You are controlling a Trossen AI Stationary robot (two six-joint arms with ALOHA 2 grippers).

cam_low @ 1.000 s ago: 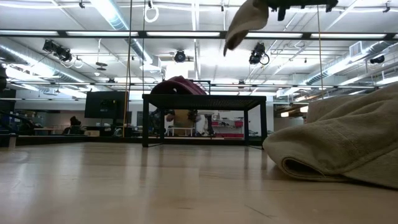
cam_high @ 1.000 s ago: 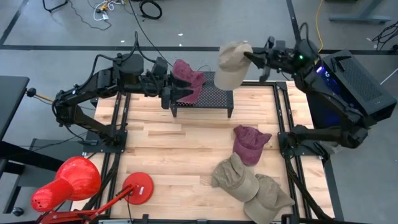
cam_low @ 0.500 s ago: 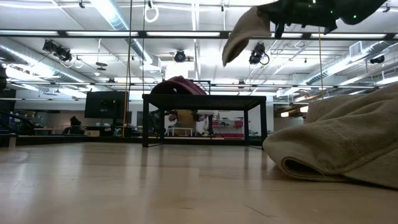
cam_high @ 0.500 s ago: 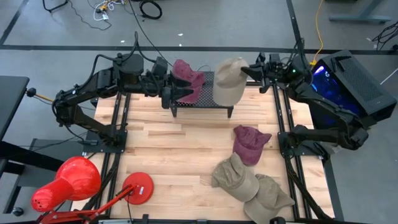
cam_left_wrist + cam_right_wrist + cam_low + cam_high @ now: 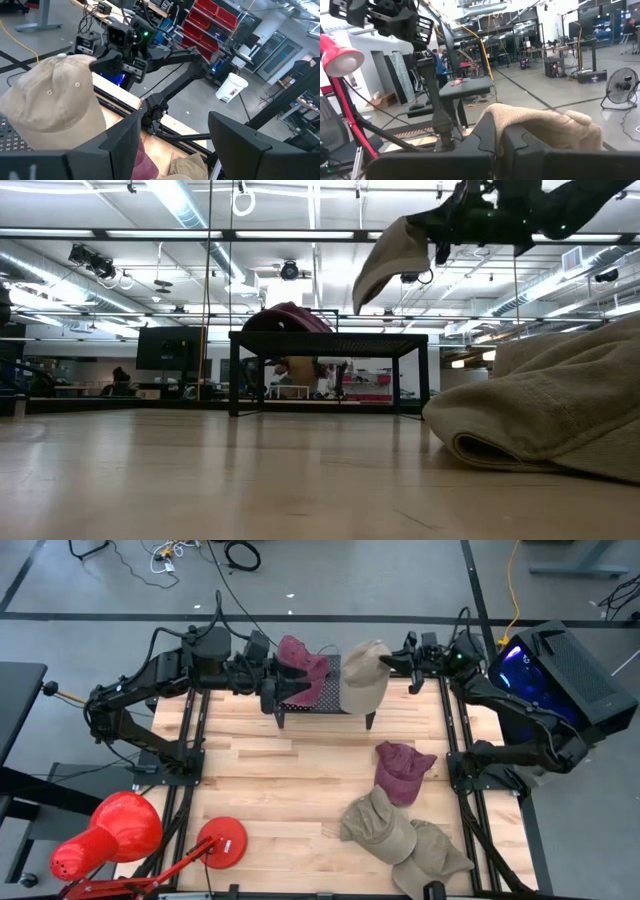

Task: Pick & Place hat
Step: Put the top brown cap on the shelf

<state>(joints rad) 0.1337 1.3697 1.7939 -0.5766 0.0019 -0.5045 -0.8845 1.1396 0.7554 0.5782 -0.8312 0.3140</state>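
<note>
Next, my right gripper releases the tan hat on the black perforated stand (image 5: 352, 678), next to the maroon hat there.
A tan hat (image 5: 362, 675) hangs above the right end of the black perforated stand (image 5: 335, 700) at the table's far side. My right gripper (image 5: 392, 662) is shut on it. In the low view the hat (image 5: 390, 260) is clear of the stand top (image 5: 330, 338). A maroon hat (image 5: 303, 665) rests on the stand's left end. Above its near side my left gripper (image 5: 290, 690) hangs open, touching nothing. In the left wrist view the tan hat's crown (image 5: 50, 100) faces me. My right gripper pinches the tan hat's edge (image 5: 492, 112) between its two fingers, on the side of the hat toward the table's right. The fingers reach in about level from the right. The hat hangs slanting below and to the left of them, clear of the stand.
On the table's right half lie another maroon hat (image 5: 405, 772) and two tan hats (image 5: 378, 825) (image 5: 430, 855); one tan hat fills the low view's right side (image 5: 540, 410). A red lamp (image 5: 105, 835) stands at the near left corner. Bare wood lies in the middle.
My right gripper has come down toward the stand with the tan hat and has rolled a little. The hat has sunk from high above the stand's right end to just over it, still hanging clear.
</note>
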